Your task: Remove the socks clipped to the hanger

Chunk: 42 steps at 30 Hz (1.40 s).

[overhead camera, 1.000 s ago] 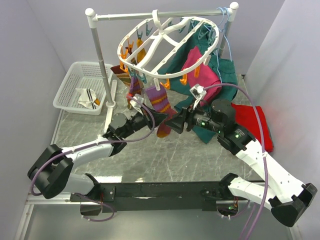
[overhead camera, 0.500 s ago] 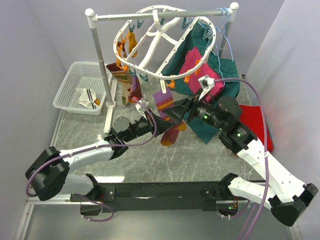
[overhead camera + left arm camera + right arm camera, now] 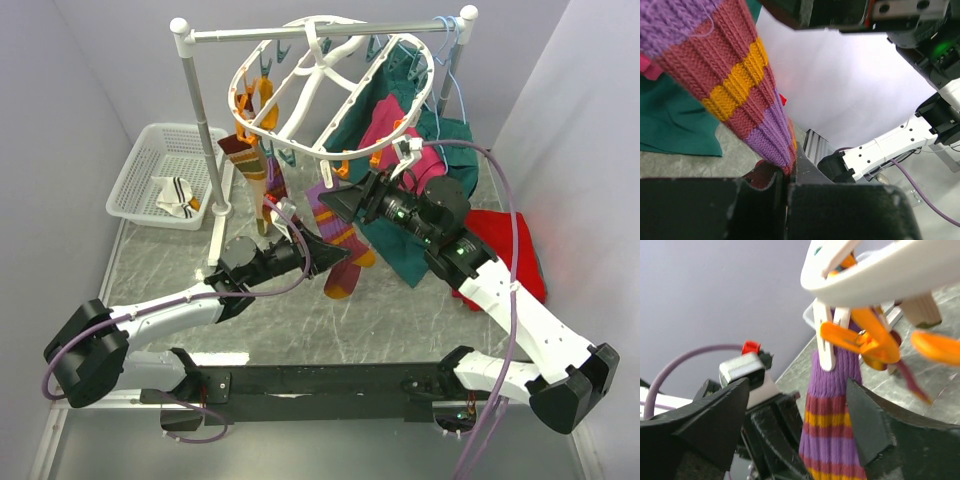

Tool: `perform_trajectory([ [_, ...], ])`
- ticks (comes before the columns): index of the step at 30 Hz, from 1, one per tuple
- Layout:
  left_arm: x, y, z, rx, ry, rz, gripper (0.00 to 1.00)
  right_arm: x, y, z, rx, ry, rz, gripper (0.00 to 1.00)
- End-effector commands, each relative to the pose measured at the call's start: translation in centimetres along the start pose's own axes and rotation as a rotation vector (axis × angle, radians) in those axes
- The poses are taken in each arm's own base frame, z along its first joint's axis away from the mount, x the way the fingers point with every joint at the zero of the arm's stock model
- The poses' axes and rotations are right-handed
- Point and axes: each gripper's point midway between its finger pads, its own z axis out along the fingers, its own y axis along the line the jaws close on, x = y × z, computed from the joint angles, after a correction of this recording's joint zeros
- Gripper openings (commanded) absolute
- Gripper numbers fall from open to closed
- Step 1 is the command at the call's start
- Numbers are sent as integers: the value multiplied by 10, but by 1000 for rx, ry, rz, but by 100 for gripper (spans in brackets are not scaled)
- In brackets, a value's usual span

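The robot's left gripper needs to release the purple, maroon and orange striped sock over the white striped sock in the basket (image 3: 182, 182).
The white oval hanger (image 3: 300, 100) hangs tilted from the rack bar. A purple, maroon and orange striped sock (image 3: 332, 222) hangs from a white clip (image 3: 337, 170) on its near rim. My left gripper (image 3: 338, 252) is shut on this sock's lower part; in the left wrist view the sock (image 3: 735, 75) runs down into the closed gripper (image 3: 787, 175). My right gripper (image 3: 328, 200) is open just below the clip. In the right wrist view its gripper (image 3: 797, 395) has one finger on each side of the sock (image 3: 832, 425), under the white clip and hanger rim (image 3: 880, 270). More socks (image 3: 247, 150) hang at the hanger's left.
A white pole rack (image 3: 200, 130) carries the hanger. Dark green clothes (image 3: 430, 140) and a magenta garment (image 3: 392, 130) hang behind on pale blue hangers. A white basket (image 3: 140, 180) at the left holds a white striped sock (image 3: 175, 195). A red cloth (image 3: 515, 250) lies at the right.
My left gripper has pulled the sock sideways, so it hangs stretched. The hanger has tilted up. My right gripper has risen to the clip.
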Motion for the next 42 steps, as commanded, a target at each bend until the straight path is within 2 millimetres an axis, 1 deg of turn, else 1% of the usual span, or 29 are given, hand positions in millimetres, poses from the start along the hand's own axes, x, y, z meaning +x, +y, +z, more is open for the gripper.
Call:
perform_trajectory([
  [1, -6, -19, -1, 58, -6, 4, 2, -46, 17, -1, -7, -134, -63, 81],
  [3, -6, -20, 0, 61, -5, 4, 1, -49, 15, 0, 4, -138, -73, 78],
  [7, -5, -21, 1, 69, -2, -1, 1, -49, 12, 5, 6, -124, -86, 74],
  [10, -5, -23, 2, 77, -4, -8, 1, -45, 9, 9, 9, -118, -87, 71],
  [11, -4, -23, 2, 77, -2, -9, 1, -45, 10, 10, 3, -116, -92, 66],
  [15, -5, -24, 3, 78, -1, -10, 1, -39, 2, 14, 25, -91, -97, 62],
  [18, -5, -26, 3, 82, 0, -9, 1, -34, 0, 14, 20, -82, -97, 62],
  [21, -6, -28, 3, 85, 3, -11, 1, -31, -8, 17, 44, -75, -104, 62],
  [29, -9, -33, 5, 92, -1, -8, 1, -27, -23, 24, 116, -20, -128, 71],
  [31, -9, -33, 5, 93, -2, -9, 1, -23, -19, 23, 81, -14, -125, 74],
  [33, -8, -33, 6, 100, -2, -17, 1, -25, -13, 23, 33, -25, -104, 74],
  [34, -8, -34, 6, 105, 2, -18, 1, -24, -6, 24, -15, -21, -98, 73],
  [36, -5, -34, 8, 110, 10, -30, 1, -25, 0, 26, -50, -25, -54, 73],
  [37, -4, -33, 9, 110, 12, -33, 1, -25, 5, 28, -94, -27, -46, 72],
  [39, -4, -35, 10, 113, 11, -34, 1, -26, 8, 30, -125, -32, 1, 71],
  [40, -3, -35, 10, 114, 15, -35, 1, -31, 11, 29, -152, -55, 1, 70],
  [42, -3, -36, 11, 114, 17, -33, 1, -35, 13, 29, -176, -68, 39, 68],
])
